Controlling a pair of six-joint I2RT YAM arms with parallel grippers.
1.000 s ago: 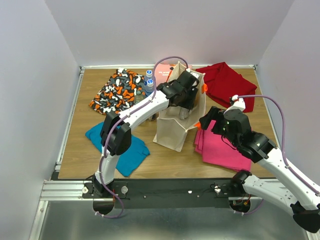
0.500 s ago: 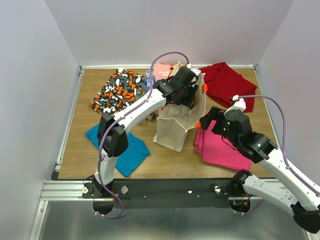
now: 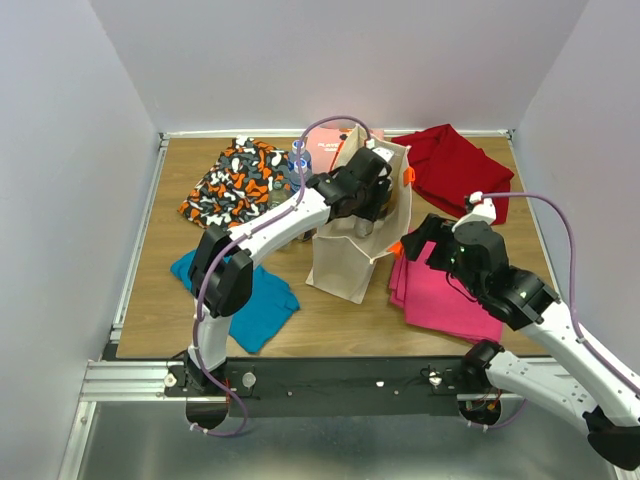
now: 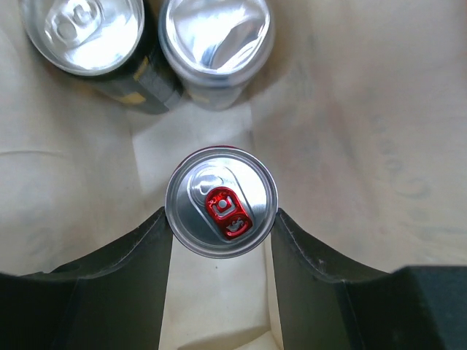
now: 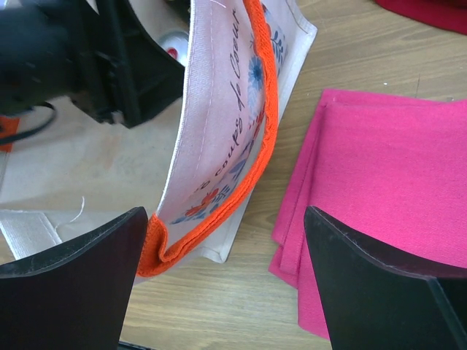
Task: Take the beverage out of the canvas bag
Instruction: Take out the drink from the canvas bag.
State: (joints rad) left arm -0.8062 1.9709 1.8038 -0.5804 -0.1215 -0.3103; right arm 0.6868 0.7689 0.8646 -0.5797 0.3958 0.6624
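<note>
The beverage is pinched only at its top rim by my left gripper's fingers, so I need to open, reach lower and close around its body (image 3: 362,228) before I lift it.
The canvas bag (image 3: 345,265) stands upright mid-table, with its orange handle (image 5: 257,138) in the right wrist view. My left gripper (image 4: 221,219) reaches down inside the bag. Its two black fingers (image 4: 139,270) press both sides of the beverage, a silver can with a red tab (image 4: 221,203), so it is shut on that can. Behind it in the bag stand a dark can (image 4: 91,36) and a silver can (image 4: 215,36). My right gripper (image 5: 225,219) hangs open just right of the bag (image 5: 219,109), its left finger beside the handle and nothing between the fingers.
A pink cloth (image 3: 445,295) lies right of the bag under my right gripper (image 3: 415,240). A red cloth (image 3: 455,165) lies at the back right, a patterned cloth (image 3: 235,180) at the back left, a teal cloth (image 3: 235,290) at the front left. Bottles (image 3: 298,160) stand left of the bag.
My left wrist rose a little over the bag and came back down, still holding the can. The right gripper drifted slightly to the right.
</note>
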